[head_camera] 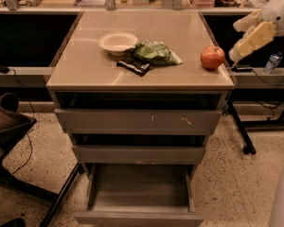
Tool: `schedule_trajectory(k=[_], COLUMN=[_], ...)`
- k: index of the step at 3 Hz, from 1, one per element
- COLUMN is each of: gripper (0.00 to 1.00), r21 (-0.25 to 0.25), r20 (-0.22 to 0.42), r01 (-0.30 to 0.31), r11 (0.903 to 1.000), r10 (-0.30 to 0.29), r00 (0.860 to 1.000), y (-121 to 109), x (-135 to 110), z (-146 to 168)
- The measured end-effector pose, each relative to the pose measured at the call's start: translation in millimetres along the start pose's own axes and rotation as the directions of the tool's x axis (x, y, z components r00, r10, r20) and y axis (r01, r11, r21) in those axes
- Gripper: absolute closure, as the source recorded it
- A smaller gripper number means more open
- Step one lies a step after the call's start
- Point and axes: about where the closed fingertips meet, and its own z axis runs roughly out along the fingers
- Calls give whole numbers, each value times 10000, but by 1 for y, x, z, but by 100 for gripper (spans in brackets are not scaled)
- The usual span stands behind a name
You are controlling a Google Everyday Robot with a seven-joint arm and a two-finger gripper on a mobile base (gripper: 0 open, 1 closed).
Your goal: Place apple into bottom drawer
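Note:
The robot's gripper will close on the side of the red-orange apple (219, 58) that faces the open fingers, by the edge of the cabinet top.
The red-orange apple (212, 57) sits on the cabinet top near its right edge. My gripper (235, 40) comes in from the upper right, just to the right of the apple and about level with it, not touching it. Its yellowish fingers (252, 38) are spread open and hold nothing. The bottom drawer (139, 217), lowest of three grey drawers, is pulled out towards me and its tray shows nothing inside. The top and middle drawers are slightly ajar.
A white bowl (118, 41), a green bag (154, 52) and a black packet (134, 65) lie on the cabinet top left of the apple. A chair (7, 122) stands at the left. A table leg (240, 131) and a small bottle (273, 62) are at the right.

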Motion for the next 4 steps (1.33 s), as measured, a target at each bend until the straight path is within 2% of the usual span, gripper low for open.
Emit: schedule_trajectory(k=[1, 2, 3, 4], gripper=[0, 0, 0, 0], r21=[-850, -666, 224, 1500], r20=[2224, 2251, 1378, 642], r01=[-600, -620, -688, -535], r11=[9946, 9959, 9974, 9872], r10=[776, 755, 651, 443], r00=[9719, 9714, 9883, 9970], y=[-41, -47, -76, -111], x=[-16, -18, 8, 29], z=[40, 44, 66, 76])
